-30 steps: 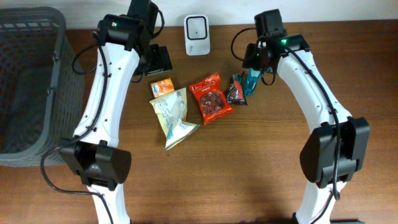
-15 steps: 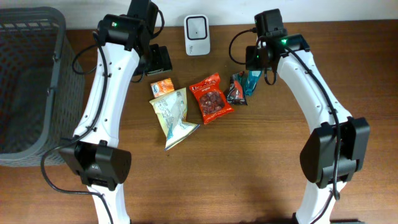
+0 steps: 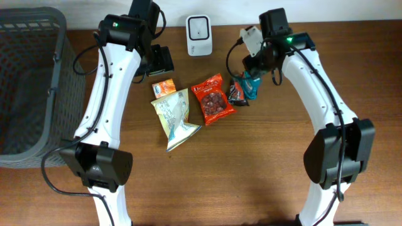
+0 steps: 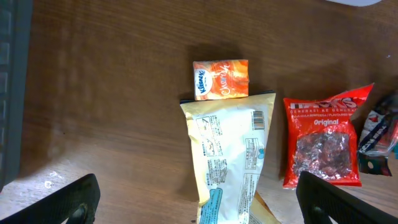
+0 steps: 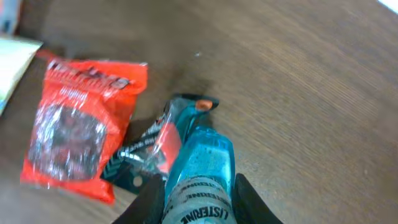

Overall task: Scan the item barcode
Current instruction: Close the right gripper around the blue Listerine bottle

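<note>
I can see the Listerine bottle's plain blue side while its barcode stays hidden, so next I open my right gripper, take the bottle's cap (image 5: 199, 200) at another angle and turn the bottle.
A small blue Listerine bottle (image 5: 202, 168) sits between the fingers of my right gripper (image 5: 199, 205), which is shut on it just above the table. In the overhead view the bottle (image 3: 253, 85) hangs beside a dark snack packet (image 3: 238, 93). The white barcode scanner (image 3: 199, 35) stands at the back middle, left of the bottle. My left gripper (image 4: 199, 205) hovers wide open over a pale snack bag (image 4: 230, 155), holding nothing. An orange packet (image 4: 221, 79) and a red bag (image 4: 323, 143) lie nearby.
A grey mesh basket (image 3: 59, 69) stands at the left edge of the table. The red bag (image 3: 212, 99), pale bag (image 3: 174, 116) and orange packet (image 3: 163, 86) lie in a cluster between the two arms.
My right gripper has closed on the blue bottle and its wrist has turned, shifting the bottle slightly left. The left arm has stayed still.
</note>
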